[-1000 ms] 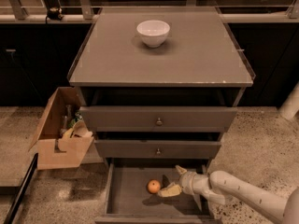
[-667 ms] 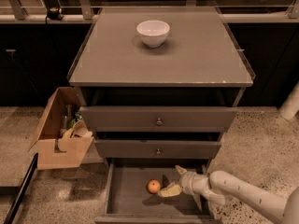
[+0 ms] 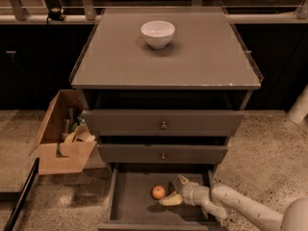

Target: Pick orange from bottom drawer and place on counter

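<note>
Next, my gripper closes on the orange's near side (image 3: 161,191), the side that faces its fingers, inside the open bottom drawer.
The orange (image 3: 158,192) lies on the floor of the open bottom drawer (image 3: 130,208), near its middle. My gripper (image 3: 174,190) is inside the drawer just to the right of the orange, reaching in from the lower right. Its two pale fingers (image 3: 171,199) are spread apart, with the orange just beyond their tips and not gripped. The counter (image 3: 202,57) is the flat grey-brown top of the cabinet above.
A white bowl (image 3: 157,33) stands on the back middle of the counter. The two upper drawers (image 3: 163,125) are shut, with small round knobs. An open cardboard box (image 3: 65,138) of clutter stands on the floor left of the cabinet.
</note>
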You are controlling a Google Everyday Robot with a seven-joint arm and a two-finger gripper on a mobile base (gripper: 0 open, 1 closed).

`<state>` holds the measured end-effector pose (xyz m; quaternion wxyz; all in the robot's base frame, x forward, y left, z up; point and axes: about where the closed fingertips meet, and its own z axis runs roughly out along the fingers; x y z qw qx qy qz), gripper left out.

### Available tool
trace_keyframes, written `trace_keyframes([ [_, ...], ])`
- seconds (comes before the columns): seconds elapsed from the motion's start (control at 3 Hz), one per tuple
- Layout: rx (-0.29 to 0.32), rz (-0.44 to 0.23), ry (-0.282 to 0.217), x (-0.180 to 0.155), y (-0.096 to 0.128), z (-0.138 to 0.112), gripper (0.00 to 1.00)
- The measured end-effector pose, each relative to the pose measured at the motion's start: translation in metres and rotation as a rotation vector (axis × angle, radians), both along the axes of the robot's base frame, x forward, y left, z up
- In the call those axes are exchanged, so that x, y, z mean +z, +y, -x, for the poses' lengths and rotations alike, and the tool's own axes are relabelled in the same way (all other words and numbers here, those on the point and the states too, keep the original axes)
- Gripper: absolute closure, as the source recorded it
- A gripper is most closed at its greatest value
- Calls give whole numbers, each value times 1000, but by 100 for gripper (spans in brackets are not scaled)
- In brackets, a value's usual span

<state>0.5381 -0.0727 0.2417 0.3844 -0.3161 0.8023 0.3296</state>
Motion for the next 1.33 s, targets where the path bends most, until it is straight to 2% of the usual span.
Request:
trace_keyframes([
  [0.67, -65, -14, 9, -52, 13, -15, 0],
  [1.33, -72, 25, 10, -73, 22, -36, 0],
])
